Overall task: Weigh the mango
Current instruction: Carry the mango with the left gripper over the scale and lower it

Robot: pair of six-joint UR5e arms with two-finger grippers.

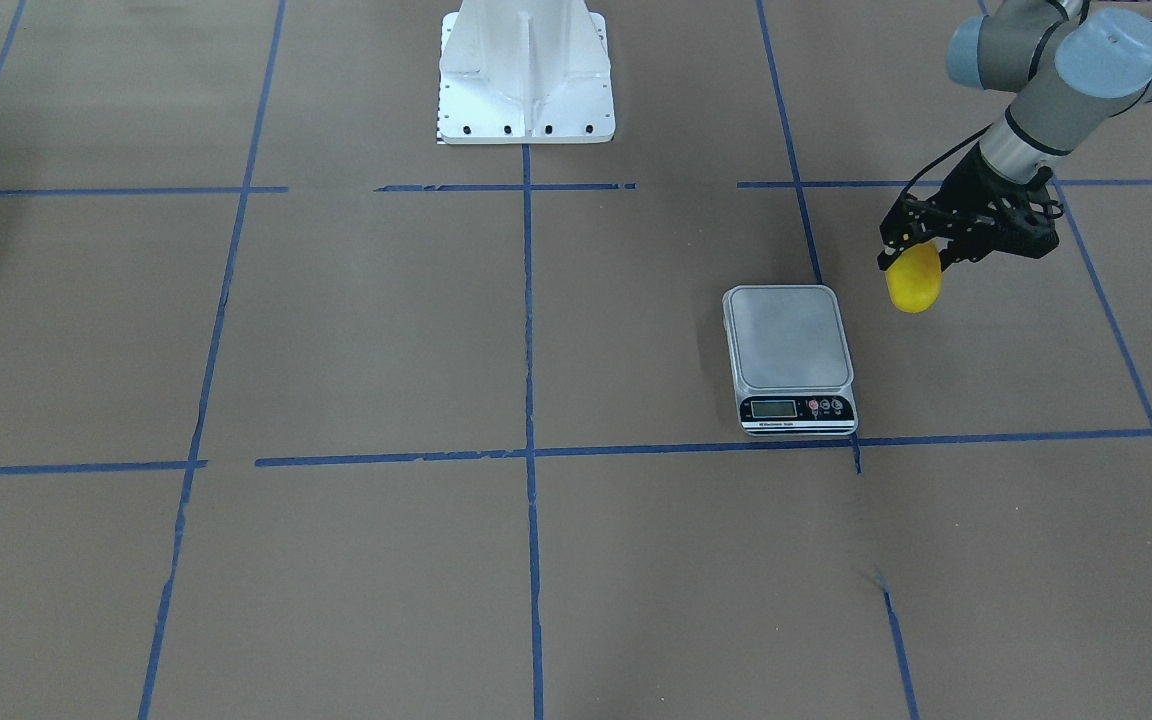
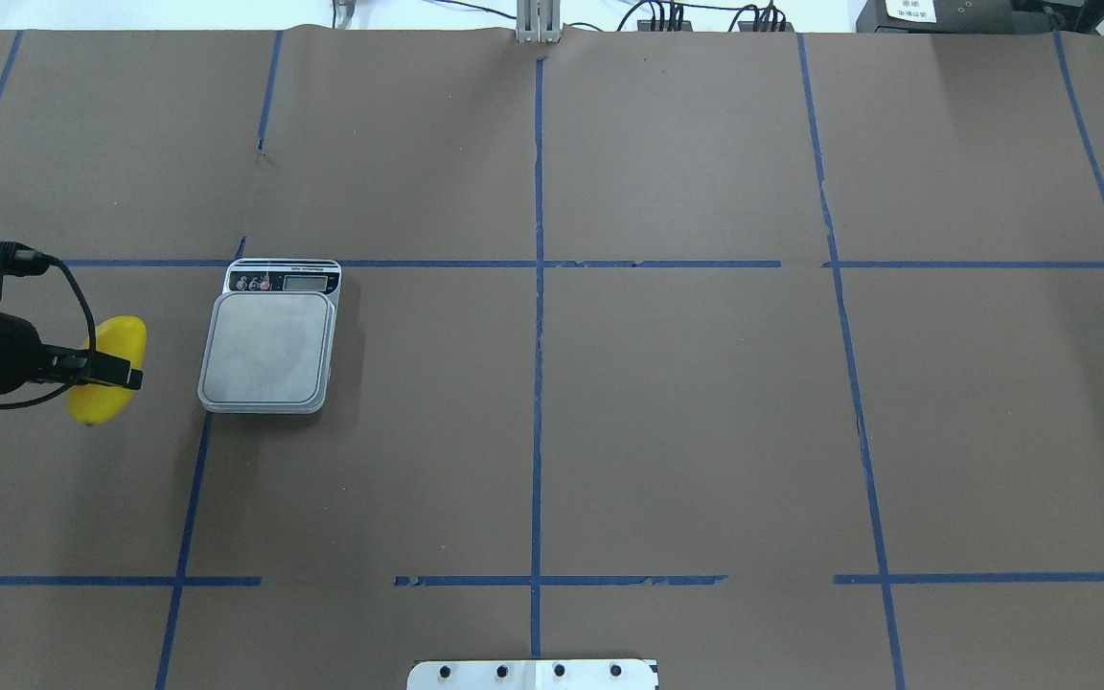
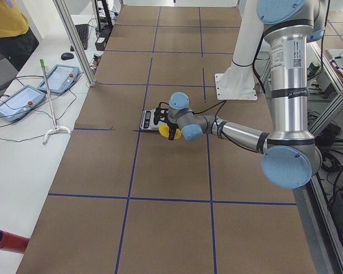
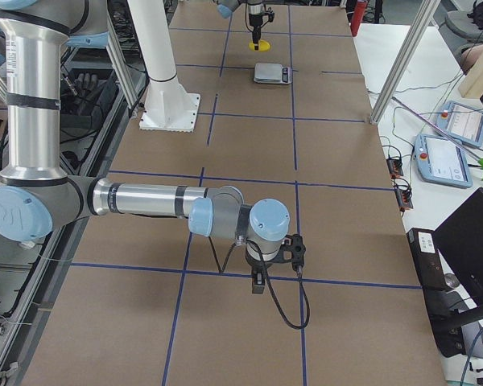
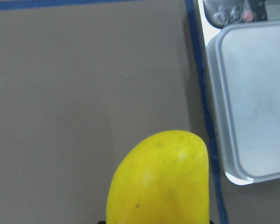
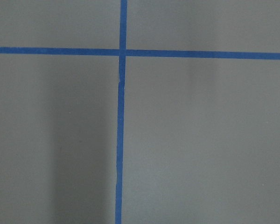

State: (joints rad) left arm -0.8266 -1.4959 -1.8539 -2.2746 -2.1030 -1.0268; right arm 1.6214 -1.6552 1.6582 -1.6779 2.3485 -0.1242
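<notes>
My left gripper has the mango to place. I will set it down on the scale's steel platform (image 1: 814,356) (image 5: 273,74), near the display buttons.
The mango (image 1: 915,285) is bright yellow and sits between the fingers of my left gripper (image 1: 911,262), which is shut on it. In the overhead view the mango (image 2: 121,340) is a short way left of the kitchen scale (image 2: 269,347), clear of its platform. The left wrist view shows the mango (image 5: 163,182) at the bottom and the scale's steel platform (image 5: 256,102) at the right, with nothing on it. The scale (image 1: 786,335) lies flat, display towards the operators' side. My right gripper (image 4: 258,283) shows only in the exterior right view, pointing down at the table; I cannot tell its state.
The brown table cover (image 2: 667,412) carries a grid of blue tape lines. The white robot base (image 1: 526,75) stands at the table's robot side. Operator pendants (image 3: 40,88) and cables lie on the side bench beyond the table's edge.
</notes>
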